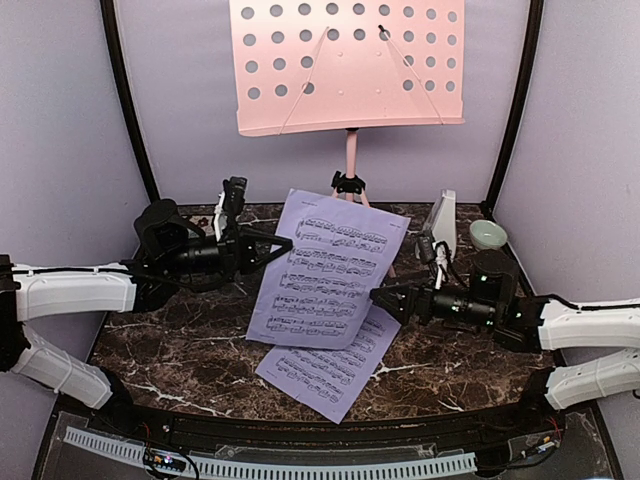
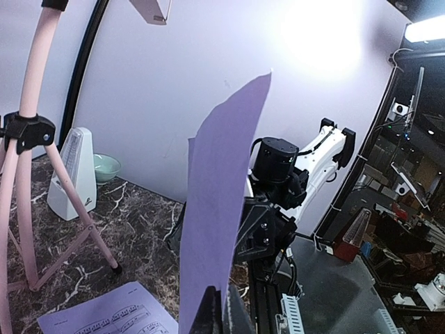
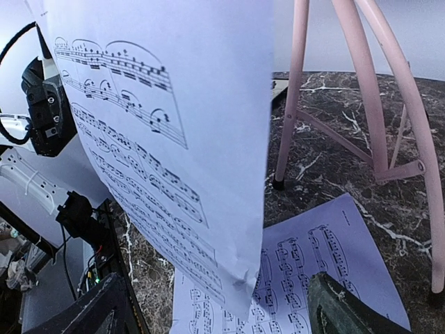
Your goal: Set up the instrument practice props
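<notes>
My right gripper will next grip the lifted page's free edge [image 1: 387,264], just above its middle, across from my left gripper.
The pink perforated music stand [image 1: 345,65] rises at the back on tripod legs [image 3: 368,90]. One lavender sheet-music page [image 1: 330,265] is lifted off the table, and my left gripper [image 1: 275,243] is shut on its left edge. In the left wrist view that page [image 2: 222,209] stands edge-on out of the shut fingers [image 2: 208,316]. My right gripper [image 1: 385,298] is open at the page's right edge. Its crumpled lower corner [image 3: 240,285] hangs between the wide-apart fingers [image 3: 341,309], touching neither. A second page [image 1: 325,375] lies flat on the marble. The white metronome [image 1: 443,222] stands back right.
A small pale green bowl [image 1: 487,235] sits right of the metronome near the back right corner. Lavender walls and black frame posts [image 1: 130,110] close in the table on three sides. The stand's legs [image 2: 28,139] spread over the back middle of the dark marble top [image 1: 200,340].
</notes>
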`<action>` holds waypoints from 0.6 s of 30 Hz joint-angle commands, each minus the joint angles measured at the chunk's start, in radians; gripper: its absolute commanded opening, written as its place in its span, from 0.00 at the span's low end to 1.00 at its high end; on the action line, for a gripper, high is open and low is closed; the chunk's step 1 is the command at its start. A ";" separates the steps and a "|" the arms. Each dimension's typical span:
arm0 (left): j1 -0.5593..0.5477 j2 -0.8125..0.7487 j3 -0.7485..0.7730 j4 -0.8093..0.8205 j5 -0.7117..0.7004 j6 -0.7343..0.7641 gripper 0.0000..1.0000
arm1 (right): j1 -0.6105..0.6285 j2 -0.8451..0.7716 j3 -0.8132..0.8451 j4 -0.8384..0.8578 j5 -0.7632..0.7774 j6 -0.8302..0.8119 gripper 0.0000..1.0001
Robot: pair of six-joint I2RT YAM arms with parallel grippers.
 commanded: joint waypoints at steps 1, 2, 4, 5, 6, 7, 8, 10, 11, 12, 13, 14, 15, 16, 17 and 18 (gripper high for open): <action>-0.003 -0.044 0.045 0.040 0.030 -0.024 0.00 | -0.018 -0.024 0.037 0.045 -0.055 -0.002 0.90; -0.002 -0.044 0.047 0.041 0.030 -0.025 0.00 | -0.023 -0.030 0.036 0.044 -0.055 -0.004 0.90; -0.002 -0.044 0.048 0.048 0.030 -0.031 0.00 | -0.031 -0.039 0.035 0.050 -0.057 -0.004 0.90; -0.002 -0.044 0.051 0.054 0.032 -0.035 0.00 | -0.032 -0.042 0.036 0.055 -0.059 -0.003 0.89; -0.002 -0.043 0.053 0.061 0.032 -0.039 0.00 | -0.035 -0.043 0.038 0.059 -0.063 -0.001 0.89; -0.002 -0.041 0.057 0.067 0.033 -0.044 0.00 | -0.035 -0.040 0.044 0.065 -0.069 0.001 0.89; -0.002 -0.040 0.061 0.071 0.033 -0.048 0.00 | -0.036 -0.038 0.050 0.070 -0.076 0.003 0.88; -0.002 -0.035 0.072 0.083 0.037 -0.058 0.00 | -0.037 -0.025 0.068 0.081 -0.093 0.008 0.87; -0.003 -0.032 0.076 0.090 0.039 -0.064 0.00 | -0.036 -0.017 0.077 0.085 -0.104 0.010 0.87; -0.002 -0.030 0.080 0.098 0.039 -0.070 0.00 | -0.037 -0.009 0.088 0.091 -0.115 0.012 0.86; -0.002 -0.028 0.084 0.106 0.038 -0.076 0.00 | -0.034 -0.002 0.098 0.095 -0.123 0.015 0.86; -0.002 -0.027 0.086 0.113 0.038 -0.081 0.00 | -0.035 0.008 0.112 0.102 -0.134 0.017 0.85; -0.002 -0.027 0.088 0.117 0.034 -0.084 0.00 | -0.036 0.013 0.123 0.108 -0.142 0.018 0.84; -0.002 -0.027 0.088 0.124 0.029 -0.088 0.00 | -0.036 0.017 0.134 0.111 -0.150 0.021 0.84; -0.002 -0.027 0.088 0.129 0.023 -0.092 0.00 | -0.036 0.019 0.146 0.114 -0.156 0.023 0.82; -0.002 -0.028 0.086 0.136 0.017 -0.093 0.00 | -0.036 0.020 0.158 0.114 -0.161 0.025 0.80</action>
